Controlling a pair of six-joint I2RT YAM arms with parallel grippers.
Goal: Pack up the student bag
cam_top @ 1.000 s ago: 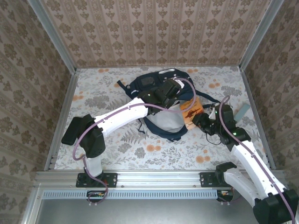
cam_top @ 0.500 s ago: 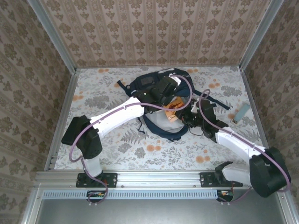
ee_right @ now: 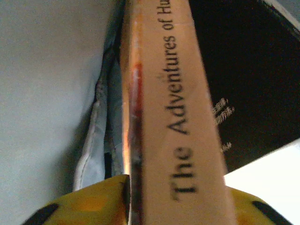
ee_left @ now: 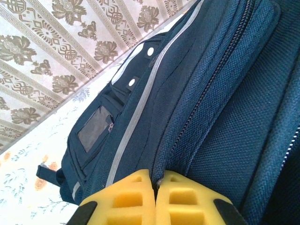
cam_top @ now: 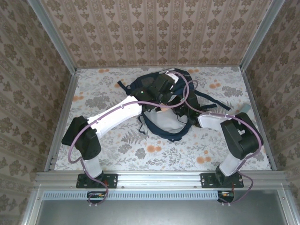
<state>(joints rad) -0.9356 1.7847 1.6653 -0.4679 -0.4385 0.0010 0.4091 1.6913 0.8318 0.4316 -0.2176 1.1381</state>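
My left gripper needs to let go of the bag's fabric edge on the front rim of the bag's opening (cam_top: 162, 129).
The navy student bag (cam_top: 161, 123) lies in the middle of the table with its mouth open toward the front. My left gripper (cam_top: 165, 93) is over its top. In the left wrist view the yellow fingers (ee_left: 136, 197) are shut on the bag's (ee_left: 225, 93) fabric edge beside a zipper. My right gripper (cam_top: 182, 106) reaches into the mouth from the right. In the right wrist view a tan book (ee_right: 173, 93) with "The Adventures of Hu" on its spine stands between the right gripper's (ee_right: 176, 187) jaws, inside the bag's pale grey lining (ee_right: 47, 70).
A small grey-blue flat item (cam_top: 245, 108) lies on the table behind my right arm's elbow, near the right wall. Dark straps (cam_top: 213, 99) trail off the bag to the right. Patterned walls and metal rails (cam_top: 61, 117) close in the table.
My right arm has swung left and carried the book into the bag's mouth, so only a bit of the book's edge is still seen from above. The left gripper has kept its hold on the bag.
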